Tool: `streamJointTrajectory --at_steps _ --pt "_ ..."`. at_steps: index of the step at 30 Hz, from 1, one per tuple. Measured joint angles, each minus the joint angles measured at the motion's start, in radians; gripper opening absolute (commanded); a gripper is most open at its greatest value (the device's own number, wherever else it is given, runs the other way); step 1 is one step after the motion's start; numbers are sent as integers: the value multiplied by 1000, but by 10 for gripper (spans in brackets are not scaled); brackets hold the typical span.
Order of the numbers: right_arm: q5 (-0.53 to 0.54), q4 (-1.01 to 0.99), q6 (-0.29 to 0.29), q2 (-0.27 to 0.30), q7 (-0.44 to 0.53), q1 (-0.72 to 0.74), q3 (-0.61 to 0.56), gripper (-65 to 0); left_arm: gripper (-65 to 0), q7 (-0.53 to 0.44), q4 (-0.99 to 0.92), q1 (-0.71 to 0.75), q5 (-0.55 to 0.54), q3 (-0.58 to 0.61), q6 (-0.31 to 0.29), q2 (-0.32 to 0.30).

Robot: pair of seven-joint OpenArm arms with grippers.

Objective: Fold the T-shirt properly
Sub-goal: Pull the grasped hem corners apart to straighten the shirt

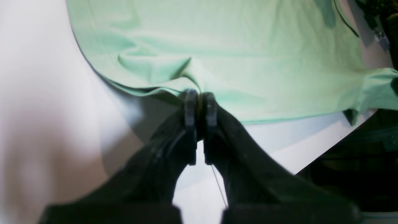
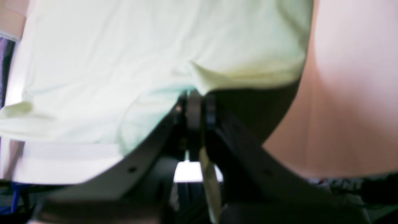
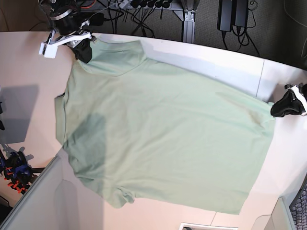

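The robot's right gripper needs to release the T-shirt's near corner on the shaded part of the T-shirt (image 3: 81, 132), close to the T-shirt's side edge.
The pale mint-green T-shirt (image 3: 163, 143) lies spread out on the white table (image 3: 29, 62). At the shirt's near corner on my right, my right gripper (image 3: 84, 51) is shut on the fabric. In the right wrist view, that gripper (image 2: 200, 99) pinches a raised fold of the T-shirt (image 2: 124, 62). My left gripper (image 3: 275, 109) is at the shirt's near corner on my left. In the left wrist view, the left gripper (image 1: 199, 97) is shut on the hem of the T-shirt (image 1: 248, 62), and the cloth puckers at its tips.
Cables and black power bricks (image 3: 232, 14) hang beyond the table's near edge. Small coloured clamps (image 3: 14, 175) sit on the table at the lower left. A white object (image 3: 201, 226) pokes in at the bottom edge.
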Motion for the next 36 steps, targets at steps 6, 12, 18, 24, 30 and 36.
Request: streamJointTrajectory --at_steps 6,12,18,24,30,36 --pt "-37 -42 8 2 11 150 0 -650 -650 -61 -32 -70 89 7 2 9" --pt "-78 -150 10 62 20 283 -25 -650 -650 -104 -135 -214 137 97 -1 10" --pt "-114 -319 14 139 31 451 -78 -650 -650 -236 -285 -370 263 264 -4 18" --pt "-218 -449 14 158 60 597 -193 -650 -650 -261 -435 -497 320 283 -6 76" --pt "-310 -529 15 158 92 682 -260 -650 -650 -369 -510 -552 442 315 -6 98" --pt "-356 -602 15 159 111 738 -288 -650 -421 -452 -546 -572 541 363 -7 114"
